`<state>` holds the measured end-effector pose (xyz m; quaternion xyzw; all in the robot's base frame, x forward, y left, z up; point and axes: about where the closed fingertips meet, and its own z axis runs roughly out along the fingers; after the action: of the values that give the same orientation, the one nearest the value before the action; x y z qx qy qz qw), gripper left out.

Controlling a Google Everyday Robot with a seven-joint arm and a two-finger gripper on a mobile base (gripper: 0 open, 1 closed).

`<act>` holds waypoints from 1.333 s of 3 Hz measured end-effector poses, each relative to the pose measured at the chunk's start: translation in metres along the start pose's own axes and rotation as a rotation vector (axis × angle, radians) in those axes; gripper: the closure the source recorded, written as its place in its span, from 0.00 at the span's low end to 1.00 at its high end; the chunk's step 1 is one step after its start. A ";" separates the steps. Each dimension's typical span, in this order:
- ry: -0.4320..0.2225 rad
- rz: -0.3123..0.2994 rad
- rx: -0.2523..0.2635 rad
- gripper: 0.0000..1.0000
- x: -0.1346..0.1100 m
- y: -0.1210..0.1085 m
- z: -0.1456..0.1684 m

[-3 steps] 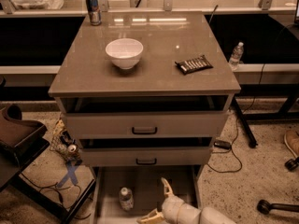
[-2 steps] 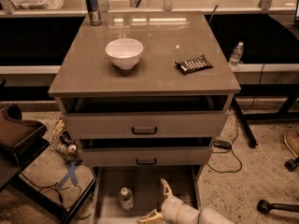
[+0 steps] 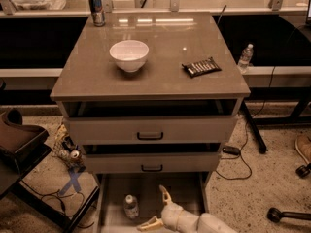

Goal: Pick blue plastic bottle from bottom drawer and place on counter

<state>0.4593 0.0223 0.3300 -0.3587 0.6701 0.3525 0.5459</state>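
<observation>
Next, I close my gripper around the body of the blue plastic bottle (image 3: 131, 208), just below its white cap, where it is in the open bottom drawer.
The blue plastic bottle (image 3: 130, 206), small and clear with a white cap, stands on the floor of the open bottom drawer (image 3: 187, 191) at its left side. My gripper (image 3: 158, 208) is low at the bottom of the view, over the drawer floor just right of the bottle and apart from it. Its two pale fingers are spread wide, one pointing up and one pointing left. It holds nothing. The glossy grey-brown counter (image 3: 160, 67) tops the drawer unit.
On the counter sit a white bowl (image 3: 129, 55), a dark snack packet (image 3: 201, 67) and a blue-and-silver can (image 3: 96, 8) at the back left. Two upper drawer fronts (image 3: 150, 130) stand slightly open. Another bottle (image 3: 245, 57) stands right. Cables and clutter lie on the floor.
</observation>
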 end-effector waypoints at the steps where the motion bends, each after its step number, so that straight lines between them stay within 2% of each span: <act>1: -0.055 0.000 -0.045 0.00 0.022 -0.011 0.025; 2: -0.074 -0.022 -0.115 0.00 0.042 -0.021 0.054; 3: -0.068 -0.036 -0.161 0.00 0.051 -0.019 0.071; 4: -0.040 -0.052 -0.247 0.03 0.069 -0.003 0.099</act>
<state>0.4993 0.1001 0.2459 -0.4332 0.6010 0.4251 0.5200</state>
